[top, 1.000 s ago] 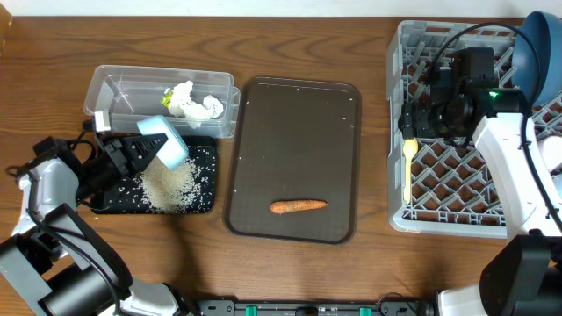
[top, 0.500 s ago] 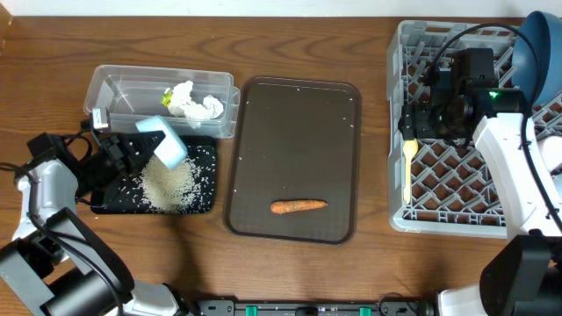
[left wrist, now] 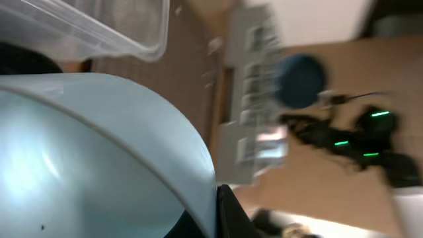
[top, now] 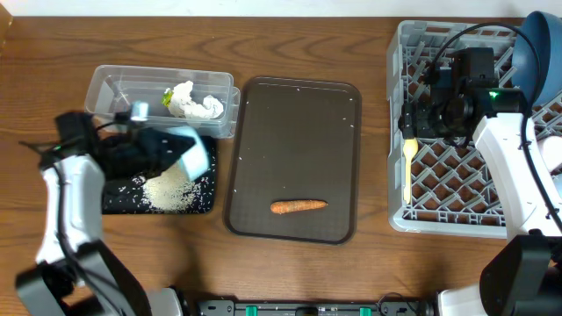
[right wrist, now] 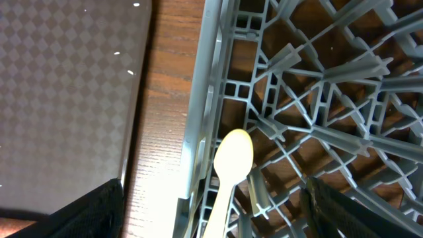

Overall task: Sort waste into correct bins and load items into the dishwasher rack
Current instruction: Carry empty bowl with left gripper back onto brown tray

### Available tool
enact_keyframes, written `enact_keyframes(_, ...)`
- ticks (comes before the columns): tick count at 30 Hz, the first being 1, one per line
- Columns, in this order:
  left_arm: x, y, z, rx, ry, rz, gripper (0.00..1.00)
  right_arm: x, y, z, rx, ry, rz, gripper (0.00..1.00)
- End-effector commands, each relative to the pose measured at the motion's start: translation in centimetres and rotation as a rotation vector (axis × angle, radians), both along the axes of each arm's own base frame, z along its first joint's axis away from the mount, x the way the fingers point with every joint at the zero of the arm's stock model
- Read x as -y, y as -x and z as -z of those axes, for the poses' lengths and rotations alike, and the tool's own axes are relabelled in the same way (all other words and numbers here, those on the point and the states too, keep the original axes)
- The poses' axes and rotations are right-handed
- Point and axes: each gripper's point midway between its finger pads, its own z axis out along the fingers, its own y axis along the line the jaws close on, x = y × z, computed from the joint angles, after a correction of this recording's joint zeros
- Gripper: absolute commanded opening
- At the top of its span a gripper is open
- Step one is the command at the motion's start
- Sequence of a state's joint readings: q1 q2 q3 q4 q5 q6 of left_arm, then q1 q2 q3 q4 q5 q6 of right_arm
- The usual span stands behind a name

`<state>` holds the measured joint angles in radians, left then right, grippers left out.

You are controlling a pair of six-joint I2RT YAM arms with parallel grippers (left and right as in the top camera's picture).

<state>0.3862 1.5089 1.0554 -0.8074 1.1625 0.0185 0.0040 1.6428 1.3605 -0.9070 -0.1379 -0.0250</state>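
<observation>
My left gripper needs to let go of the small light blue bowl on the brown serving tray's far half (top: 307, 123), beyond the carrot piece.
My left gripper (top: 171, 154) is shut on the rim of the small light blue bowl (top: 194, 156), which is tipped on its side above the black tray (top: 118, 200); the bowl fills the left wrist view (left wrist: 86, 158). A pile of rice (top: 171, 189) lies in the black tray. Tissue (top: 198, 104) and a yellow-green wrapper (top: 167, 96) lie in the clear tub (top: 114, 92). A carrot piece (top: 299, 207) lies on the brown serving tray (top: 294, 114). My right gripper (right wrist: 215, 215) is open over the pale yellow spoon (right wrist: 232, 158), which lies in the grey rack (top: 457, 189).
The dark blue bowl (top: 536, 53) stands at the rack's far right corner. A strip of bare table (right wrist: 165, 99) separates the serving tray (right wrist: 66, 86) from the rack's left wall (right wrist: 205, 99). Cables run over the rack by my right arm.
My left arm has swung to the right with the light blue bowl, which is now over the black tray's right end and blurred by motion. The right arm has not moved.
</observation>
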Motion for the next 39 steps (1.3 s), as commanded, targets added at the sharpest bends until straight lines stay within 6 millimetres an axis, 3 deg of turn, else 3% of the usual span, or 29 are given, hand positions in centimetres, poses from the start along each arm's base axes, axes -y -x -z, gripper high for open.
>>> enact_keyframes(1, 1.1, -1.4, -1.4, 0.026, -0.243, -0.018, 0.06, 0.2, -0.4, -1.3, 0.037, 0.001, 0.017, 0.85)
enact_keyframes(5, 5.4, -3.0, -2.5, 0.159, -0.362, 0.063, 0.07, 0.2, -0.4, -1.3, 0.036, -0.003, 0.025, 0.85)
enact_keyframes(9, 9.7, -3.7, -1.2, 0.215, -0.481, 0.132, 0.07, 0.2, -0.4, -1.3, 0.036, -0.002, 0.025, 0.85)
enact_keyframes(14, 15.2, -5.0, 1.6, 0.294, -0.597, 0.217, 0.07, 0.2, -0.4, -1.3, 0.038, -0.002, 0.024, 0.86)
enact_keyframes(19, 19.1, -6.6, 4.7, 0.363, -0.668, 0.254, 0.07, 0.2, -0.5, -1.3, 0.039, -0.002, 0.024, 0.86)
enact_keyframes(24, 22.6, -6.7, 8.7, 0.366, -0.667, 0.324, 0.07, 0.2, -0.4, -1.3, 0.036, -0.002, 0.024, 0.86)
enact_keyframes(29, 23.8, -6.0, 10.1, 0.359, -0.669, 0.361, 0.08, 0.2, -0.5, -1.4, 0.04, -0.002, 0.024, 0.86)
enact_keyframes(32, 23.8, -6.2, 10.0, 0.363, -0.668, 0.357, 0.25, 0.1, -0.8, -1.5, 0.054, -0.011, 0.026, 0.88)
enact_keyframes(35, 23.0, -6.4, 9.5, 0.355, -0.671, 0.341, 0.36, -1.0, -1.3, -2.0, 0.078, -0.072, 0.005, 0.88)
enact_keyframes(39, 20.4, -6.6, 7.2, 0.339, -0.678, 0.292, 0.48, -3.1, -1.8, -2.7, 0.109, -0.149, -0.05, 0.88)
